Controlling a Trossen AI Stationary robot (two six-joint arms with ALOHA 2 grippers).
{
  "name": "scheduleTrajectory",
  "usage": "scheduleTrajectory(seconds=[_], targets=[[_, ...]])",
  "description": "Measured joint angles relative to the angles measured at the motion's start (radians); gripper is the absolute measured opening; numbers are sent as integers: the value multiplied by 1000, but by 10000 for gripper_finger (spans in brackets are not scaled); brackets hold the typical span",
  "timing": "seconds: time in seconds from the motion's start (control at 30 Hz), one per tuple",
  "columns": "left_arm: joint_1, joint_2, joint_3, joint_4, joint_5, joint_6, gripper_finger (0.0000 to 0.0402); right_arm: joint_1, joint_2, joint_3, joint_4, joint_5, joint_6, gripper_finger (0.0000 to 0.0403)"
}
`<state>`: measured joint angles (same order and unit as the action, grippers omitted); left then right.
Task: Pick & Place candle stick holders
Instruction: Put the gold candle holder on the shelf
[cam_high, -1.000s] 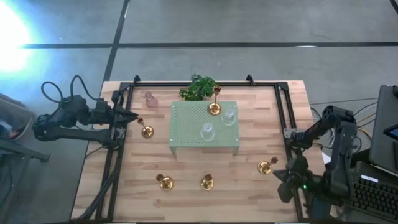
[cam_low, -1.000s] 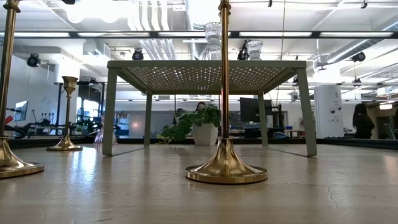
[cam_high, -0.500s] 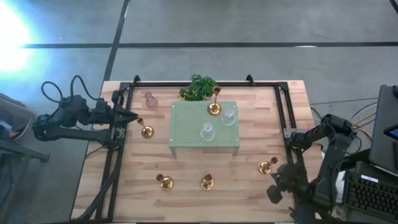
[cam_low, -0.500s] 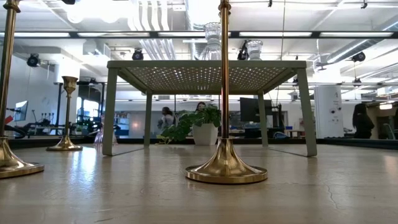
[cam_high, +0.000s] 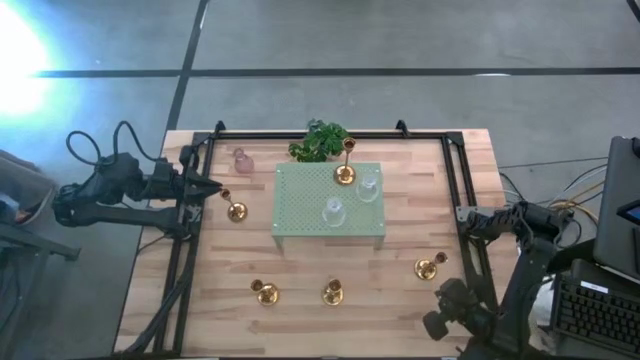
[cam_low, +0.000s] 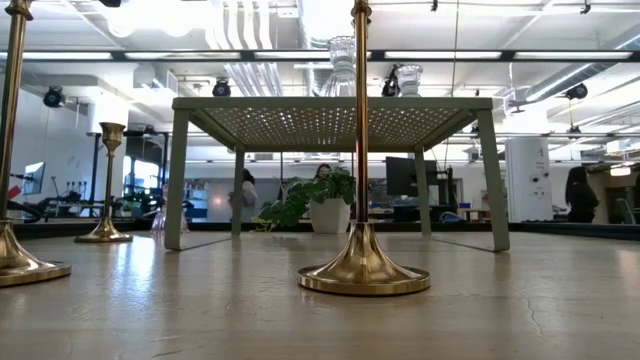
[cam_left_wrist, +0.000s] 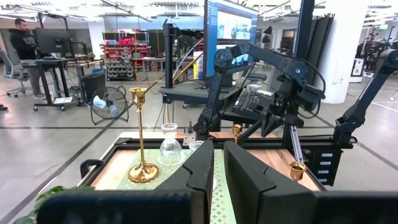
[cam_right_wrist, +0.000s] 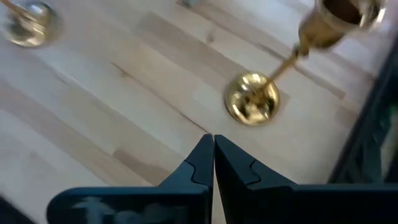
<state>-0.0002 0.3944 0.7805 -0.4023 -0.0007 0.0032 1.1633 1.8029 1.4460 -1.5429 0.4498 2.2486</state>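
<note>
My right gripper will open its fingers, which are shut short of the nearest gold holder's base, then move in and close around the holder's stem (cam_high: 434, 263).
Gold candle stick holders stand on their round bases on the table: one at the left (cam_high: 236, 211), two near the front (cam_high: 265, 292) (cam_high: 333, 293), one at the right (cam_high: 427, 267). A tall gold one (cam_high: 346, 170) and two clear glass ones (cam_high: 333, 211) (cam_high: 368, 188) stand on the pale green stand (cam_high: 300, 225). A pink glass one (cam_high: 241, 160) is at the far left. My right gripper (cam_right_wrist: 213, 155) is shut and empty, slanting down high above the table, on the near side of the right holder (cam_right_wrist: 252, 102). My left gripper (cam_high: 215, 188) is slightly open and waits level at the table's left edge.
A leafy plant (cam_high: 318, 140) stands behind the stand at the far edge. A black frame (cam_high: 462, 190) runs along the table's sides. Bare wood lies between the stand and the front holders. In the low view the front holder (cam_low: 362, 270) stands before the stand's legs.
My right gripper has moved toward the table's near edge and down, and has tipped to point more steeply at the table. It has stayed shut. The holders have not moved.
</note>
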Motion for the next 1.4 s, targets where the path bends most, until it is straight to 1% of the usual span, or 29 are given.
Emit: scheduleTrajectory(seconds=[0.07, 0.2, 0.3, 0.5, 0.63, 0.8, 0.93, 1.1, 1.23, 1.3, 1.4], targets=[[0, 0, 0, 0, 0, 0, 45, -1, 26, 0, 8, -28, 5, 8], [0, 0, 0, 0, 0, 0, 45, -11, 98, 1, 3, -39, 11, 8], [0, 0, 0, 0, 0, 0, 45, -30, 156, 0, -5, -81, 9, 8], [0, 0, 0, 0, 0, 0, 45, -45, 232, 0, 3, -80, 11, 8], [0, 0, 0, 0, 0, 0, 45, -54, 248, 0, 6, -50, 11, 8], [0, 0, 0, 0, 0, 0, 45, -63, 227, -1, 2, -31, 7, 14], [0, 0, 0, 0, 0, 0, 45, -68, 207, -7, 3, -28, 3, 47], [0, 0, 0, 0, 0, 0, 45, -69, 194, -27, 5, -26, -5, 108], [0, 0, 0, 0, 0, 0, 45, -69, 194, -53, 5, 19, -24, 151], [0, 0, 0, 0, 0, 0, 45, -70, 194, -68, 6, 26, -32, 166], [0, 0, 0, 0, 0, 0, 45, -72, 194, -89, 7, 21, -34, 176]])
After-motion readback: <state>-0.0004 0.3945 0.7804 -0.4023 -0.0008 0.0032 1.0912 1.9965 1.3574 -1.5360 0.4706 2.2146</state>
